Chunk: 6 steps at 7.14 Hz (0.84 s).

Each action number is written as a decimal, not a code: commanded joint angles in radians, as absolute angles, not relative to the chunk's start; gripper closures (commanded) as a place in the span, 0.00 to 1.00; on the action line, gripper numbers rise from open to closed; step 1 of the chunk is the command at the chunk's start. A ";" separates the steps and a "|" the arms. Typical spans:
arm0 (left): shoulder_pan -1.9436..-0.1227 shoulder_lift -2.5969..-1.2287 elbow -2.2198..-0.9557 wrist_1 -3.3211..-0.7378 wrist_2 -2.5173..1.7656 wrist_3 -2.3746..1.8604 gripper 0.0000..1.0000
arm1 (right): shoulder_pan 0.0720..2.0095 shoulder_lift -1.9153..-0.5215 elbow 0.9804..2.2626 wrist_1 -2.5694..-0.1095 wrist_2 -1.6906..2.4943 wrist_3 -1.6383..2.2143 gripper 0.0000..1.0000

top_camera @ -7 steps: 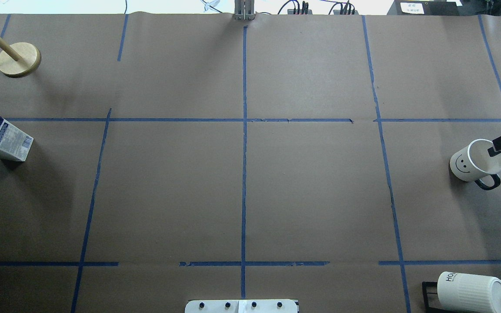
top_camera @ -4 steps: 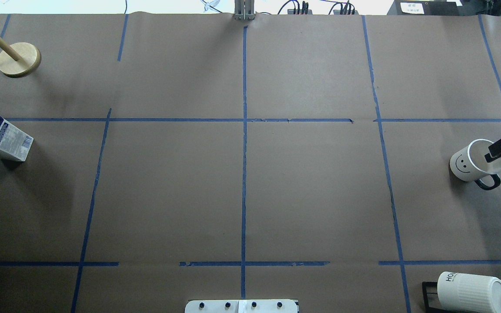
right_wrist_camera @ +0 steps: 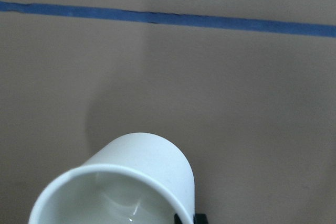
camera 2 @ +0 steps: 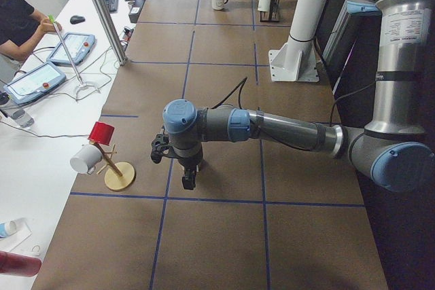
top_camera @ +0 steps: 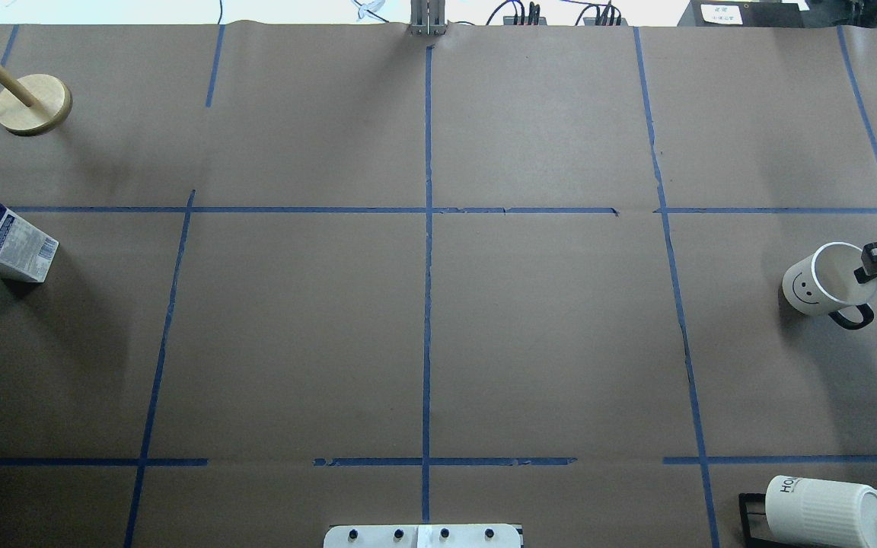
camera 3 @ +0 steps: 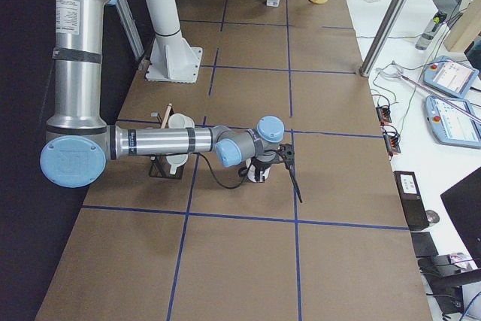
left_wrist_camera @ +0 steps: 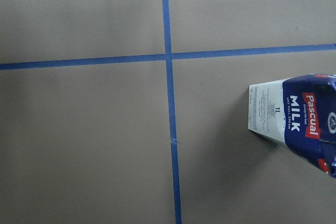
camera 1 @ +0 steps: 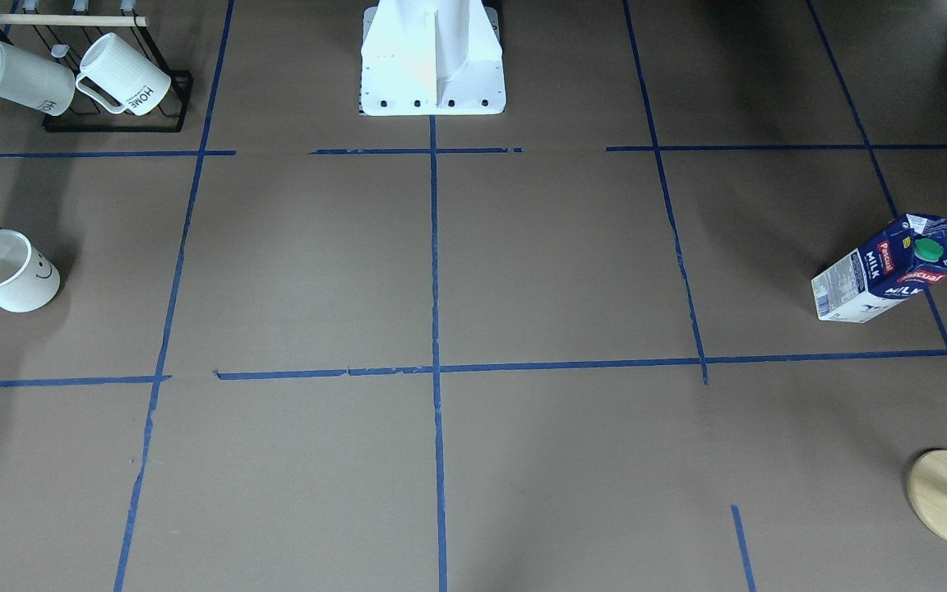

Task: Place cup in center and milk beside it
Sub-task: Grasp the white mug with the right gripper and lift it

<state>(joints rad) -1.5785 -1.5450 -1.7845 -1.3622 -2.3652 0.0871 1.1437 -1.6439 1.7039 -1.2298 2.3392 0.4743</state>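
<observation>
Next, I release the cup with my right gripper on the middle blue tape line (camera 1: 421,312), just before the far tape crossing.
The cup (top_camera: 815,285) is a white mug with a smiley face. It stands at the table's right end and also shows in the front view (camera 1: 17,284) and the right wrist view (right_wrist_camera: 142,156). My right gripper (top_camera: 876,265) straddles the cup's outer rim wall, one finger inside and one outside, shut on it. The milk (top_camera: 1,243) stands upright at the left edge and also shows in the left wrist view (left_wrist_camera: 294,114). My left gripper (camera 2: 188,180) hangs above the table near the milk; I cannot tell whether it is open. The center (top_camera: 446,228) is bare.
A wooden mug stand (top_camera: 33,104) stands at the back left. A black rack with ribbed HOME mugs (top_camera: 823,511) sits at the front right. The robot's white base (camera 1: 432,57) stands at the near middle edge. Blue tape lines cross the brown paper.
The right gripper's finger has come left and down into the cup's mouth. The cup has shifted slightly to the left. The milk has not moved.
</observation>
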 commanded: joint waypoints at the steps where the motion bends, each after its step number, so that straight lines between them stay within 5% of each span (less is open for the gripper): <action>1: -1.578 -1.545 -1.798 -1.362 -2.367 0.087 0.00 | 1.014 -1.532 1.872 -1.245 2.339 0.725 1.00; 3: -1.578 -1.545 -1.796 -1.364 -2.368 0.087 0.00 | 0.748 -1.261 1.847 -1.250 2.201 1.133 1.00; 6: -1.575 -1.545 -1.801 -1.364 -2.368 0.089 0.00 | 0.632 -0.950 1.636 -1.327 2.064 1.360 1.00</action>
